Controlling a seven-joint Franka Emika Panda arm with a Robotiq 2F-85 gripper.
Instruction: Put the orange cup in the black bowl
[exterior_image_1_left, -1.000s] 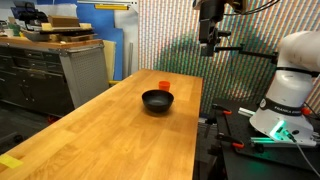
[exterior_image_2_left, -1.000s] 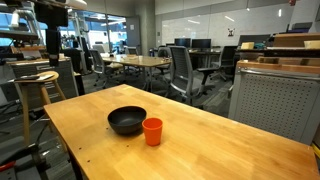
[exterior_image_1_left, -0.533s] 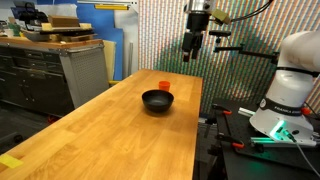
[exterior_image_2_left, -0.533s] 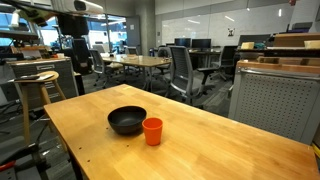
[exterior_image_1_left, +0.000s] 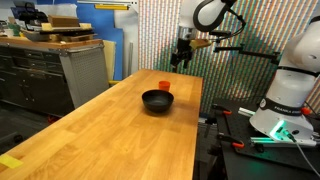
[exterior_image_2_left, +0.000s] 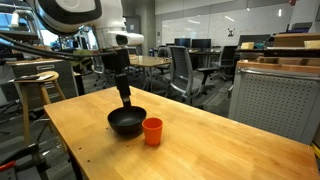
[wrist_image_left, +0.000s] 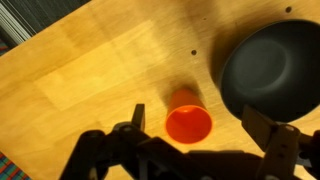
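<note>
The orange cup is next: my gripper should go down to it and close on the cup's rim (exterior_image_1_left: 167, 82) (wrist_image_left: 169, 123), at the side of the cup farther from the black bowl.
The orange cup (exterior_image_2_left: 152, 131) stands upright on the wooden table, right beside the black bowl (exterior_image_2_left: 126, 122) and apart from it. In an exterior view the cup (exterior_image_1_left: 164, 86) shows just behind the bowl (exterior_image_1_left: 157, 101). In the wrist view the cup (wrist_image_left: 188, 122) lies between my two fingers with the bowl (wrist_image_left: 273, 68) at the upper right. My gripper (wrist_image_left: 200, 120) is open and empty, high above the cup. It also shows in both exterior views (exterior_image_1_left: 181, 57) (exterior_image_2_left: 126, 98).
The long wooden table (exterior_image_1_left: 120, 130) has its edge near the robot base (exterior_image_1_left: 285, 110). Grey cabinets (exterior_image_1_left: 40, 75) stand beside it. Office chairs and tables (exterior_image_2_left: 180, 70) fill the background, and a stool (exterior_image_2_left: 35, 85) stands near the table corner.
My arm has swung over and down from high above toward the cup and bowl. The cup and bowl have not moved.
</note>
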